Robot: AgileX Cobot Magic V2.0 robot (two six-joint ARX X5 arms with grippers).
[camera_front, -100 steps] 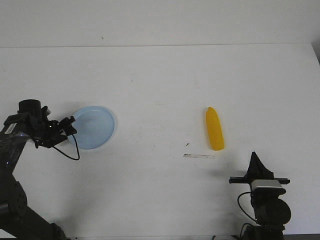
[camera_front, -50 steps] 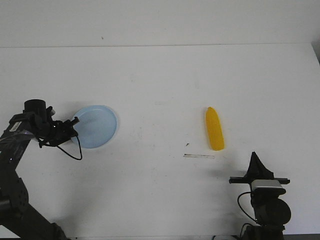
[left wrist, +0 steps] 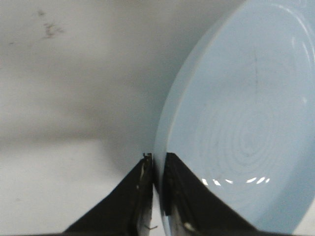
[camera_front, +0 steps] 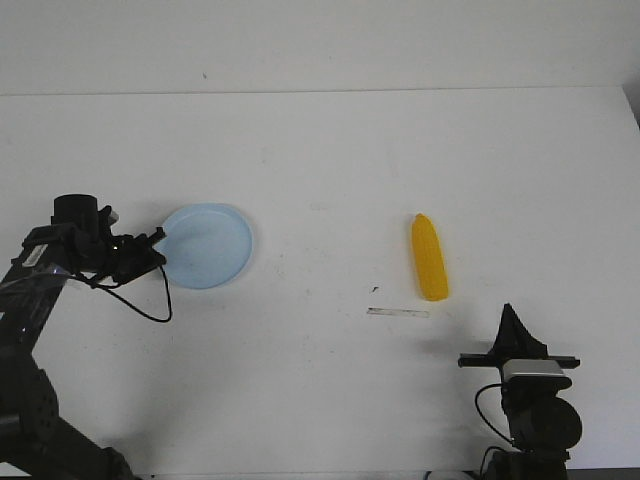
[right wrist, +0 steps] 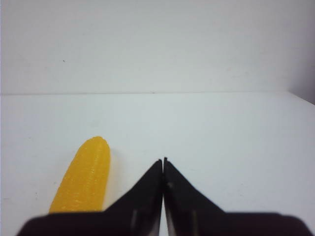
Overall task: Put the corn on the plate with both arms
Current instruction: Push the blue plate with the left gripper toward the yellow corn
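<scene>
Next, my left gripper releases the plate on the white table (camera_front: 321,291) next to the small dark speck and thin pale strip.
The pale light-blue plate (camera_front: 210,245) lies on the white table at the left. My left gripper (camera_front: 158,250) is shut on the plate's left rim; in the left wrist view the gripper (left wrist: 158,160) pinches the rim, one finger on each side of it, and the plate (left wrist: 246,118) fills the right part. The yellow-orange corn (camera_front: 429,258) lies on the table at the right, pointed end away from me. My right gripper (camera_front: 509,315) is shut and empty, just in front of and to the right of the corn; the right wrist view shows the corn (right wrist: 83,177) beside the shut gripper (right wrist: 163,160).
A thin pale strip (camera_front: 398,312) lies on the table just in front of the corn, with a small dark speck (camera_front: 374,290) near it. The table's far edge meets a white wall (camera_front: 320,45).
My left gripper has dragged the plate to the right, towards the middle of the table. The corn and the right arm have not moved.
</scene>
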